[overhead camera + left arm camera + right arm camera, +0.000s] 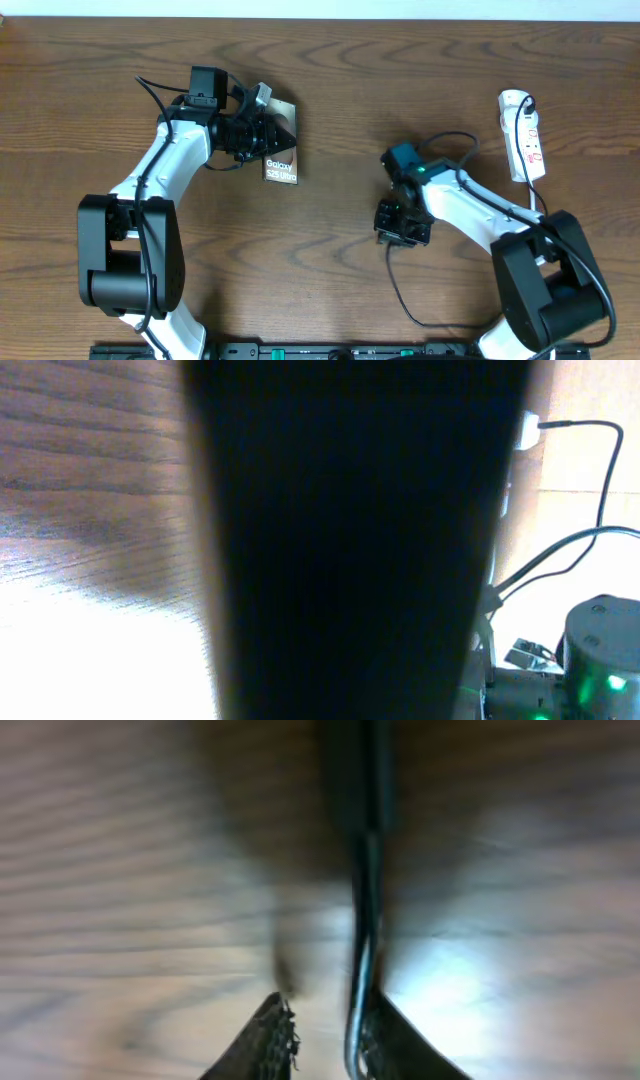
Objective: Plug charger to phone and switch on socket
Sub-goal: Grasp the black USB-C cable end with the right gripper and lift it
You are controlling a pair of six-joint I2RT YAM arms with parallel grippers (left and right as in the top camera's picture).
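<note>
My right gripper sits too far down the charger's thin cable; I will open it, move up and grip close behind the charger's connector [367, 850].
The phone [283, 166], a dark slab with white "Galaxy S25 Ultra" lettering, is held up left of centre above the table. My left gripper [258, 133] is shut on its upper left part. In the left wrist view the phone [350, 540] is a black mass that hides the fingers. My right gripper [402, 228] points down at the table's middle right. The charger [392, 275], a thin black cable, trails from it toward the front edge. In the right wrist view the charger [360, 960] runs between the fingers of the open right gripper [328, 1008], against the right finger [400, 1040]. The white socket [525, 135] lies far right.
A black plug [527, 101] sits in the socket's far end, with a thin cable leading toward the right arm. The right arm's base [550, 280] stands at the front right and the left arm's base [130, 255] at the front left.
</note>
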